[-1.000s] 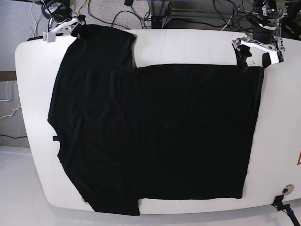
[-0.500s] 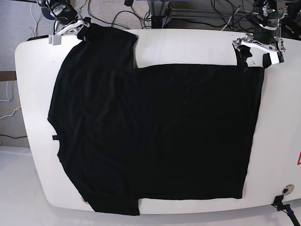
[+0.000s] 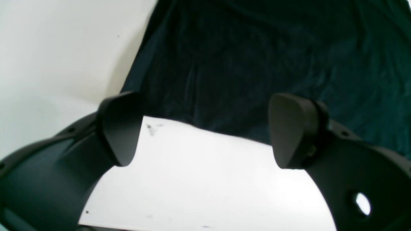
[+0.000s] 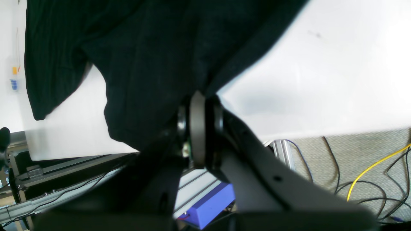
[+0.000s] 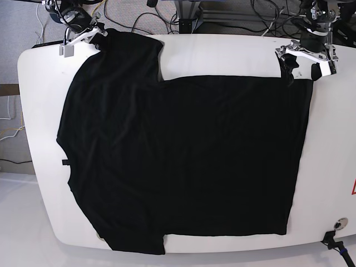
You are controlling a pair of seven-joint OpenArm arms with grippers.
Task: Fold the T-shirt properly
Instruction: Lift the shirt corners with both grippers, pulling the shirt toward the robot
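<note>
The robot's left gripper should next move to the black T-shirt's near hem corner (image 5: 308,83) (image 3: 152,106) and close there, opposite the sleeve that the right gripper holds.
The black T-shirt (image 5: 183,156) lies spread flat over the white table (image 5: 222,55), collar toward the left edge. My right gripper (image 5: 98,34) is at the far left corner, shut on the far sleeve's edge; in the right wrist view the fabric (image 4: 154,64) runs into the closed jaws of the right gripper (image 4: 199,102). My left gripper (image 5: 302,68) hovers at the shirt's far right hem corner. In the left wrist view the left gripper (image 3: 205,131) stands open over bare table, with the hem edge (image 3: 257,64) just beyond its fingertips (image 3: 120,128).
Cables (image 5: 139,16) and an aluminium frame (image 5: 189,14) lie on the carpet behind the table. A small black fitting (image 5: 338,225) sits at the near right corner. The table's far edge (image 4: 321,131) runs close under the right gripper.
My right gripper has closed on the sleeve edge and drawn slightly away from the table's far left corner. The left gripper has not moved and stays open.
</note>
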